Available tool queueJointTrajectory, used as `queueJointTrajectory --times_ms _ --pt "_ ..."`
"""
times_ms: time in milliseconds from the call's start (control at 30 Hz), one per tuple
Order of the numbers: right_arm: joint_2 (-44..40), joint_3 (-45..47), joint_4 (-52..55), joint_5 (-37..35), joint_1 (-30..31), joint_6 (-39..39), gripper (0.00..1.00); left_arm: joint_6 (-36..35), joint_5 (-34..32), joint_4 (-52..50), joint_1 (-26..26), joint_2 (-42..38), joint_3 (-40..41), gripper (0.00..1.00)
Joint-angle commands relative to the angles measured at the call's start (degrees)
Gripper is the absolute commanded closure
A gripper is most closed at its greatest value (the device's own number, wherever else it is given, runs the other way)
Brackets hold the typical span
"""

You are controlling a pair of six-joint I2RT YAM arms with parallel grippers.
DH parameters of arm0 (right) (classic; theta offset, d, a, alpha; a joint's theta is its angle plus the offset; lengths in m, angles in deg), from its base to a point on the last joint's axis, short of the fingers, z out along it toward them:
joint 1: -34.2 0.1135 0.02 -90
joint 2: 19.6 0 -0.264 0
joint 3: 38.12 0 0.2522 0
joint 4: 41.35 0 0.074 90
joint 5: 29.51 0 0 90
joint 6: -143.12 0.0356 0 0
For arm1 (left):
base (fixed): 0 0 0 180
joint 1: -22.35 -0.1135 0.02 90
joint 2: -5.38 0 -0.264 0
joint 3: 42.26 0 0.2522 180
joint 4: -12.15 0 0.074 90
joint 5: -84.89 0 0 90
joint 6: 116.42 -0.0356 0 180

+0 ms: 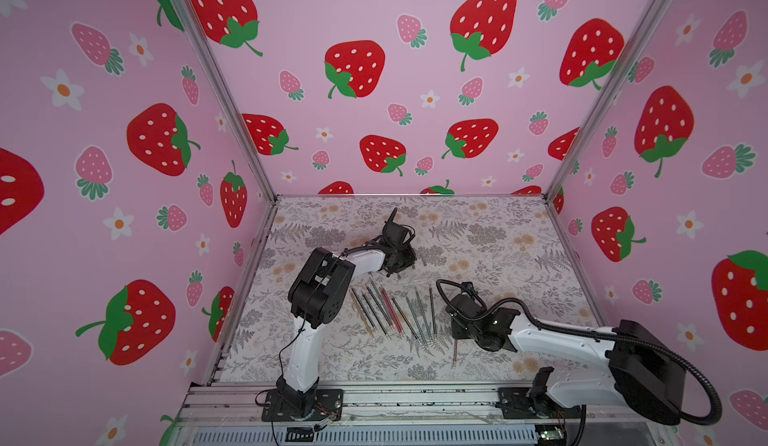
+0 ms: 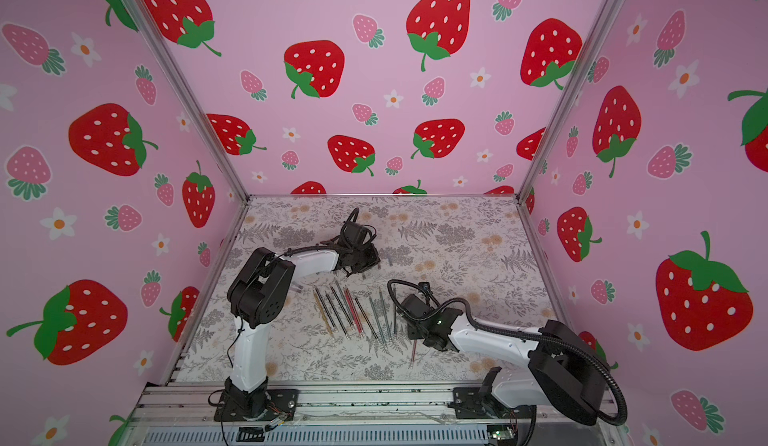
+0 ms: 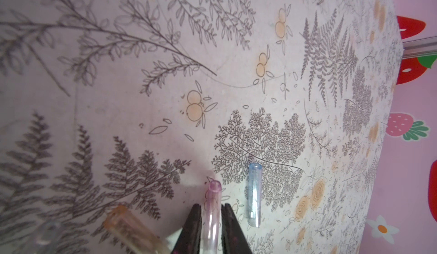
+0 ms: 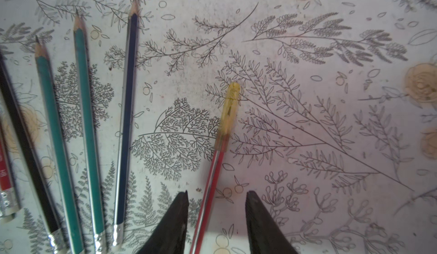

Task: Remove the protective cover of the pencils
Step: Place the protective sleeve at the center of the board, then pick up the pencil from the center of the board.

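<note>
The yellow cover is far away from my left gripper, so next my right gripper takes hold of the red pencil (image 4: pixel 218 158) just behind the cover and brings it forward.
Between the jaws of my left gripper (image 3: pixel 212 205) is a clear pink protective cover (image 3: pixel 214 191), both fingers pressed against its sides, low over the table. In a top view this gripper (image 1: pixel 398 273) is behind the row of pencils (image 1: pixel 395 311). My right gripper (image 4: pixel 217 193) stands open astride a red pencil (image 4: pixel 212 181), with a gap on each side. A yellow cover (image 4: pixel 229 115) sits on that pencil's tip. In both top views the red pencil (image 2: pixel 412 354) lies apart from the row, at the right gripper (image 2: pixel 415 334).
Loose covers lie on the floral table near the left gripper: a blue one (image 3: pixel 255 193) and an orange one (image 3: pixel 127 226). Bare sharpened pencils, two green (image 4: pixel 56 134) and a dark blue (image 4: pixel 127 113), lie beside the red pencil. Strawberry walls (image 1: pixel 374 70) enclose the table.
</note>
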Motion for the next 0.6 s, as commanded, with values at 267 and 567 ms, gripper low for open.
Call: queueJointTrajectory --times_ms 267,567 --pt "4.94 -0.61 -1.22 1.6 -0.23 2.61 0.62 -0.5 -0.52 -0.03 0.26 -3.46 1.99 0.79" --pt "9.87 -2.63 -1.18 1.76 -0.18 3.03 0.72 -1.01 -0.61 2.57 0.24 -10.65 8.07 0.78"
